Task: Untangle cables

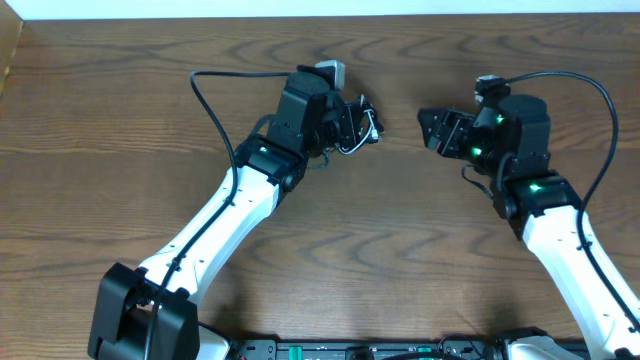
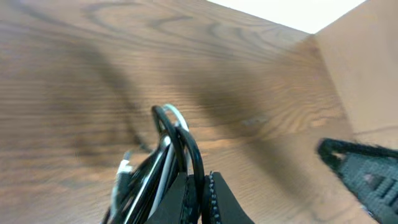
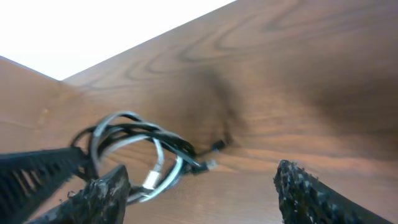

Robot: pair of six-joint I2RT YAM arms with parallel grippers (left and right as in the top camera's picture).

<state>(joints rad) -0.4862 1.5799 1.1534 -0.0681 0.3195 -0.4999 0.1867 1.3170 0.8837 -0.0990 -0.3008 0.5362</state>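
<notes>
Next, my open right gripper should move in to the cables that my left gripper holds up over the bare wooden table (image 1: 372,165), close to the tip of my left gripper.
The cables (image 1: 360,130) are a small tangle of thin black and white loops, held up off the wooden table at the tip of my left gripper (image 1: 352,122). In the left wrist view the left gripper (image 2: 200,198) is shut on a black loop of the cables (image 2: 176,140), with white strands beside it. My right gripper (image 1: 436,130) is open and empty, a short way right of the tangle, facing it. In the right wrist view the tangle (image 3: 140,152) hangs to the left, between and beyond the open fingers (image 3: 202,193), with small plugs dangling.
The wooden table (image 1: 400,240) spreads all round. A thick black cord (image 1: 215,110) loops from the left arm and another (image 1: 590,100) arcs over the right arm. A pale wall edge (image 2: 367,74) shows at the right of the left wrist view.
</notes>
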